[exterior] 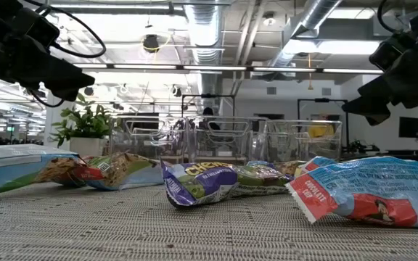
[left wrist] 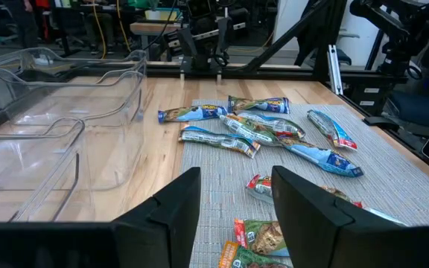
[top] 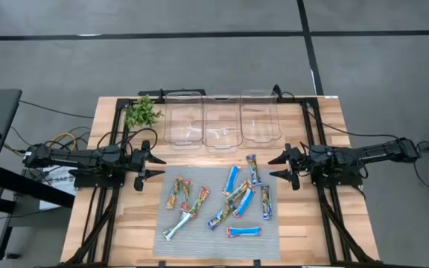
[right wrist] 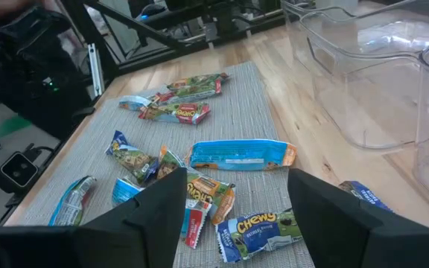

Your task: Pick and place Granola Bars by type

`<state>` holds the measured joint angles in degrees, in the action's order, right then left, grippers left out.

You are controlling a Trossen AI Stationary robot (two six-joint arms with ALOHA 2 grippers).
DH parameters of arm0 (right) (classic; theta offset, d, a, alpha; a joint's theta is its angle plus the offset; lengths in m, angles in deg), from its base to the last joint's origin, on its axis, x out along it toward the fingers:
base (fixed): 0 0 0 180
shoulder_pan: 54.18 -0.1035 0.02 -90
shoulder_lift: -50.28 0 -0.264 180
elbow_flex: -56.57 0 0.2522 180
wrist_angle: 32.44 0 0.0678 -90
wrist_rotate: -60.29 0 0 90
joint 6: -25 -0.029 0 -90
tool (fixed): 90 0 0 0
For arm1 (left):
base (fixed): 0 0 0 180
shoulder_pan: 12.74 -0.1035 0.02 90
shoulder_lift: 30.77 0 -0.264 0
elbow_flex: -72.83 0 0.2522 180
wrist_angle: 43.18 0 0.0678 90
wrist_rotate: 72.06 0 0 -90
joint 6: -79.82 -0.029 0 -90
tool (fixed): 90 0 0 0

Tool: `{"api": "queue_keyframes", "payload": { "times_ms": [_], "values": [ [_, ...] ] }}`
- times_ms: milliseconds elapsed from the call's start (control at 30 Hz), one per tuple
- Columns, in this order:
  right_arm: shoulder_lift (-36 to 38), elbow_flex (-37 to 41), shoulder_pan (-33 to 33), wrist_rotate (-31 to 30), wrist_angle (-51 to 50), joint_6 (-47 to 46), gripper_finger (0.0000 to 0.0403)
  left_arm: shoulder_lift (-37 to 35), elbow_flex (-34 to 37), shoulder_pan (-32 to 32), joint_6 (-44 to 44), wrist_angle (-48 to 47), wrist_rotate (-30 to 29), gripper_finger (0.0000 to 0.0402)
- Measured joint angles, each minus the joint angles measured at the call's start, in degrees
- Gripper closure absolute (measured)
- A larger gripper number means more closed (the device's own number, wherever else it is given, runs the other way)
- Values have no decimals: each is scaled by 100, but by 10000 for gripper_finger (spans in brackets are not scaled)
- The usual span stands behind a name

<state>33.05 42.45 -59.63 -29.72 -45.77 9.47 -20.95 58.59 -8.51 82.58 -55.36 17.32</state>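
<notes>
The orange-and-green granola bar closest to my left arm is on the grey mat. Next, my left gripper closes on the middle of the orange-and-green granola bar [top: 173, 193] [left wrist: 274, 263].
Several foil-wrapped granola bars [top: 233, 197] lie scattered flat on a grey woven mat [top: 199, 238], some blue-and-white, others orange, green and brown. They show too in the left wrist view as granola bars [left wrist: 274, 130] and in the right wrist view as granola bars [right wrist: 199, 182]. My left gripper [top: 155, 165] hovers open at the mat's left edge, over bare wood. My right gripper [top: 278, 167] hovers open at the mat's right edge. Neither touches a bar.
Three clear plastic bins [top: 222, 119] stand in a row along the table's far edge, beyond the mat. A potted green plant stands at the far left corner. Black frame rails [top: 307, 134] run along both table sides.
</notes>
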Motion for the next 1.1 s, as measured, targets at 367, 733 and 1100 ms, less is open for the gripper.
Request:
{"api": "queue_keyframes", "payload": {
  "times_ms": [367,733,1100],
  "values": [
    [2,-2,0,0,2,0,178,0,-1,2,0,0,-2,244],
    [0,-2,0,0,2,0,178,1,-1,0,0,0,0,244],
    [1,-2,0,0,1,0,178,1,-1,2,293,0,24,244]
  ]
}}
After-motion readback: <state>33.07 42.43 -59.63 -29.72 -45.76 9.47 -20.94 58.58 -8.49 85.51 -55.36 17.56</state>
